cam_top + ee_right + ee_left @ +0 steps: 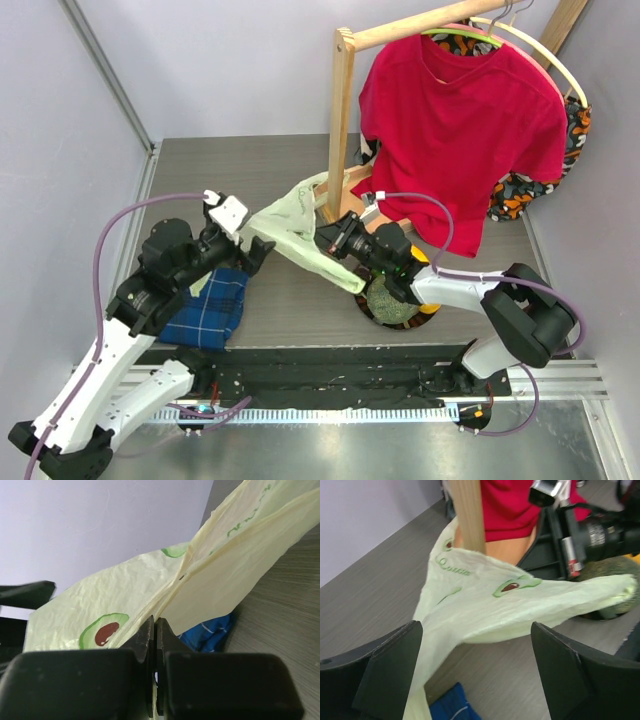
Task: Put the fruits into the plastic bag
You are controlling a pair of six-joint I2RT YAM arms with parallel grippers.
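The plastic bag needs spreading open, so my left gripper should next close on the edge of the plastic bag's opening (312,232) (512,566), close beside my right gripper.
The plastic bag (300,238), pale green with avocado prints, hangs stretched between both grippers above the table. My right gripper (155,625) is shut on a bunched edge of the bag (220,565); in the top view it (332,243) sits by the wooden post. My left gripper (475,628) is open, with the bag (510,605) draped across the gap and past its left finger (385,670); in the top view it (255,250) is at the bag's left end. The netted melon (392,300) lies under my right arm, a yellow piece (431,308) beside it. The other fruits are hidden.
A blue plaid cloth (212,305) lies on the table under my left arm. A wooden clothes rack post (340,130) stands just behind the bag, with a red T-shirt (460,130) hanging from it. Grey walls close the left and back sides.
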